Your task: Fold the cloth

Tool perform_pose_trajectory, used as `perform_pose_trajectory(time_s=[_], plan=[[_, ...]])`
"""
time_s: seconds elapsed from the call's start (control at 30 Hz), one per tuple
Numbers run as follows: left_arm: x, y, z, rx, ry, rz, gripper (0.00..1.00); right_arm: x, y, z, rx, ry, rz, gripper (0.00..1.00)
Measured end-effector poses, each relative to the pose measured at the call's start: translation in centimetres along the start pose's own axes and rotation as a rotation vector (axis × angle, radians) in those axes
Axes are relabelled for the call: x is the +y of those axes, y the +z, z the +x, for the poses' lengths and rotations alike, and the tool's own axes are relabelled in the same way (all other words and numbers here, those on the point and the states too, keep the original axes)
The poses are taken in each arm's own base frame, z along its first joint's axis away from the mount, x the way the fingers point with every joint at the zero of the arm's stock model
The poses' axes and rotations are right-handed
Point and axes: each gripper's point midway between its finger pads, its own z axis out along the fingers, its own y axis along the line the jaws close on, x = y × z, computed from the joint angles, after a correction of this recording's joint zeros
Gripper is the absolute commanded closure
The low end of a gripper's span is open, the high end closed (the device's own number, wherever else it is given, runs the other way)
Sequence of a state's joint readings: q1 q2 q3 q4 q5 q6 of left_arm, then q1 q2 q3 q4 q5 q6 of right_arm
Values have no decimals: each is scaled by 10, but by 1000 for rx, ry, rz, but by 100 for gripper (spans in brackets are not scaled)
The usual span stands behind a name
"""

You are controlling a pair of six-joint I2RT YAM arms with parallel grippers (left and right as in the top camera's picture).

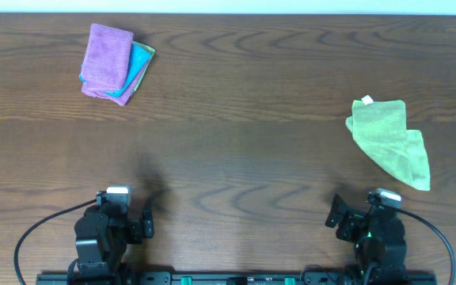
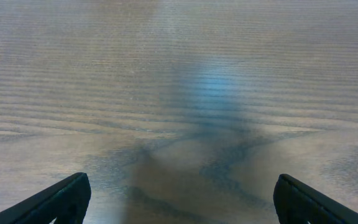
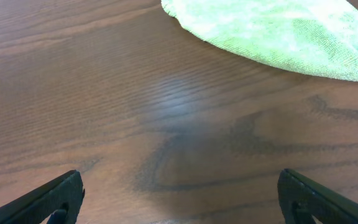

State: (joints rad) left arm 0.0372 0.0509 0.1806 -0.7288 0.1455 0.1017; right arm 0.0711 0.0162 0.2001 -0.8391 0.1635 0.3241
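The robot's right gripper should close on the light green cloth at the end with the white tag [image 1: 370, 121], on the near side of the tag.
A light green cloth [image 1: 390, 142] lies crumpled and partly doubled over on the right side of the wooden table; its near edge shows at the top of the right wrist view [image 3: 278, 31]. My right gripper [image 1: 368, 222] rests near the front edge, just in front of the cloth, open and empty [image 3: 179, 199]. My left gripper [image 1: 125, 222] rests at the front left, far from the cloth, open and empty over bare wood [image 2: 179, 199].
A stack of folded cloths, purple [image 1: 105, 59] on top with blue [image 1: 138, 67] and others beneath, sits at the back left. The table's far edge [image 1: 228, 14] runs along the top.
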Motion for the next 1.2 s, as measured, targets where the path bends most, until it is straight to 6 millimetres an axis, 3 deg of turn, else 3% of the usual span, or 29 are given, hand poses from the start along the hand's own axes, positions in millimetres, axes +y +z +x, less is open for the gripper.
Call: perform_pose_trajectory(time_s=[0.77,0.97,1.2], plan=[[0,0,0,0,0,0,5,0,0,-2,-8,-2,-1,1],[0,0,0,-1,0,0,5,-4,-3,-22,-9,30,44,1],[0,0,0,-1,0,0,5,-9,-25,-94,55,84,147,1]])
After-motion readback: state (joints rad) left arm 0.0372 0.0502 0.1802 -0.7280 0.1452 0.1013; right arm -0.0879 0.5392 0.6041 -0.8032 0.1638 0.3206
